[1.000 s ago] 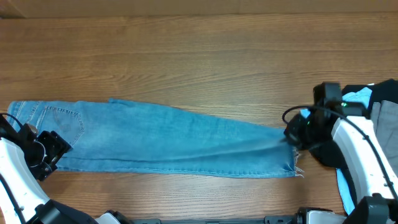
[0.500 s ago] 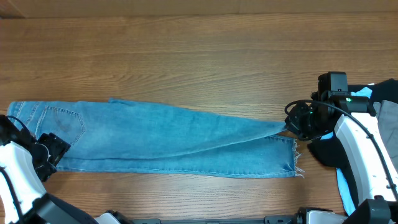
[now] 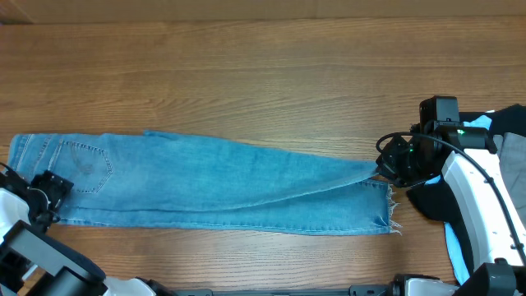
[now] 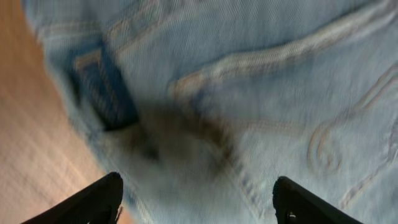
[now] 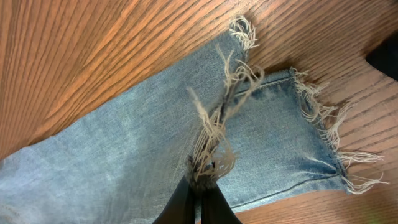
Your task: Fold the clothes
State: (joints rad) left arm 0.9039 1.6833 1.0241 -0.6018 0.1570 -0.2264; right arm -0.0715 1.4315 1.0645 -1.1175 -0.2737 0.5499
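Note:
The jeans' lower layer sticks out past the upper layer at the waistband. My left gripper needs to pinch the upper layer's corner point(image 4: 181, 87) and swing it open first.
The light-blue jeans point(image 3: 214, 185) lie flat across the table, waistband at the left, frayed hems at the right. My right gripper point(image 3: 380, 168) is shut on the frayed hem of the upper leg point(image 5: 211, 140) and holds it lifted a little above the lower leg, whose hem point(image 5: 311, 134) lies flat on the wood. My left gripper point(image 3: 43, 197) is open over the waistband end; its view shows a belt loop point(image 4: 102, 93) and pocket stitching close under the spread fingers point(image 4: 196, 202).
A black garment point(image 3: 427, 201) and a bright cyan shirt point(image 3: 475, 127) lie at the right edge under my right arm. Bare wooden table point(image 3: 246, 74) stretches behind the jeans.
My right gripper has lifted the upper leg's hem up and slightly back, opening a fold line along the leg. My left gripper has drawn back leftward off the back pocket.

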